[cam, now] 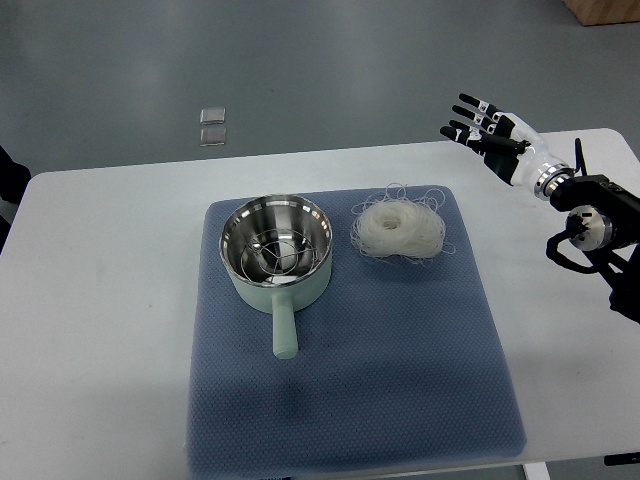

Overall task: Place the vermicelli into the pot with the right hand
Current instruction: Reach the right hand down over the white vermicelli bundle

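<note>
The vermicelli is next to the pale green pot. My right gripper needs to go there next and close around the nest's thick middle [404, 224].
A pale green pot [276, 257] with a shiny steel inside stands on the blue mat [400, 380], its handle pointing toward the near edge. A wire rack lies in the pot. To its right on the mat rests a white nest of vermicelli [400, 228], loose strands curling around it. My right hand [482, 125] hovers over the table's far right part, up and to the right of the vermicelli, fingers spread and holding nothing. It is apart from the noodles. My left arm does not show.
The white table [100, 300] carries the mat at its middle. Two small clear squares [212, 125] lie on the grey floor beyond the far edge. A brown box corner [605, 10] shows at the top right. A dark object [10, 180] pokes in at the left edge.
</note>
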Tool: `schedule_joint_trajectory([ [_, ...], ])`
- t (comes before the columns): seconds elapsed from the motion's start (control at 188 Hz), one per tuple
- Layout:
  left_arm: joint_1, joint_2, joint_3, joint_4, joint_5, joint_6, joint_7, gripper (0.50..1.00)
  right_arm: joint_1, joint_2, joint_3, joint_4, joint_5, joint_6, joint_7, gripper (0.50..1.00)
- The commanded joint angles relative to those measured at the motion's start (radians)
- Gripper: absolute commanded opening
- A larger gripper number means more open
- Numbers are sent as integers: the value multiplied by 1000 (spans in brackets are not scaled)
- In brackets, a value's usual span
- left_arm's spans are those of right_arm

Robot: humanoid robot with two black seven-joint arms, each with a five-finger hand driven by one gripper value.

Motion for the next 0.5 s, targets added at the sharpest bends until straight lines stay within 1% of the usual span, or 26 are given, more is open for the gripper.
schedule_joint_trajectory([
  [0.0,1,0,1,1,0,1,0,1000,25,-3,-2,4,-105,58,0,926],
  [0.138,0,0,1,1,0,0,0,1000,80,-32,-40,4,-243,127,2,924],
  [0.256,0,0,1,1,0,0,0,1000,154,-43,-101,7,-339,216,2,926],
  [0.298,0,0,1,1,0,1,0,1000,177,-50,-136,8,-398,236,5,926],
  [0.335,0,0,1,1,0,0,0,1000,192,-53,-170,19,-450,239,11,926],
  [0.394,0,0,1,1,0,1,0,1000,217,-57,-222,42,-547,236,37,926],
  [0.415,0,0,1,1,-2,1,0,1000,230,-57,-248,53,-605,236,55,926],
  [0.495,0,0,1,1,0,1,0,1000,249,-55,-304,70,-740,236,86,926],
])
